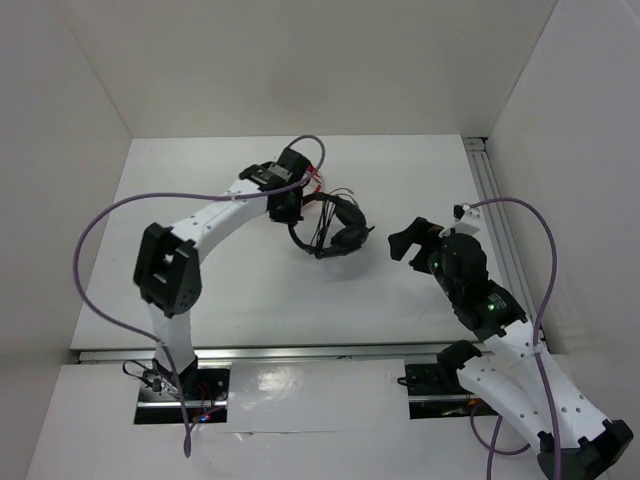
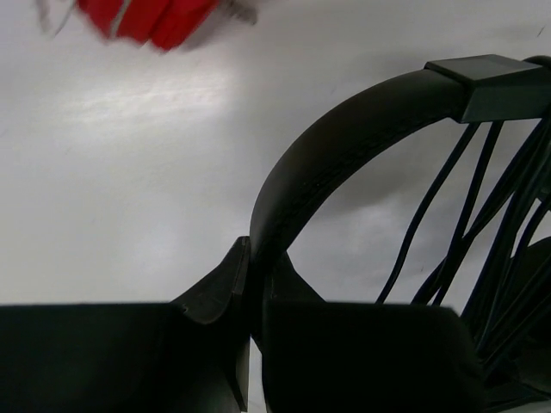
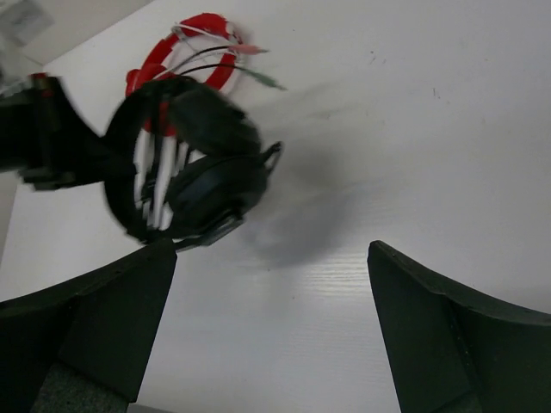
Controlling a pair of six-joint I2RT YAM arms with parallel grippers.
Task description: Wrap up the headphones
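Observation:
I will use my left gripper to set the black headphones down and let go of them on the bare table (image 1: 377, 186) next to the red headphones, towards the back wall.
The black headphones (image 1: 338, 230) hang in the air over mid-table with their earcups folded together. My left gripper (image 1: 297, 212) is shut on the headband (image 2: 344, 146), which is pinched between both fingers (image 2: 256, 268). Several strands of the thin dark cable (image 2: 469, 206) run across the inside of the band towards the earcups. My right gripper (image 1: 408, 240) stands wide open just right of the headphones, with nothing between its fingers. In the right wrist view this gripper (image 3: 271, 249) hangs over bare table, and the headphones (image 3: 202, 185) sit ahead and to its left.
Red headphones (image 3: 194, 52) with thin wires lie just behind the black ones (image 1: 316, 181) and show as a red blur (image 2: 151, 19) in the left wrist view. White walls close in the table at the back and sides. A metal rail (image 1: 495, 200) runs along the right edge.

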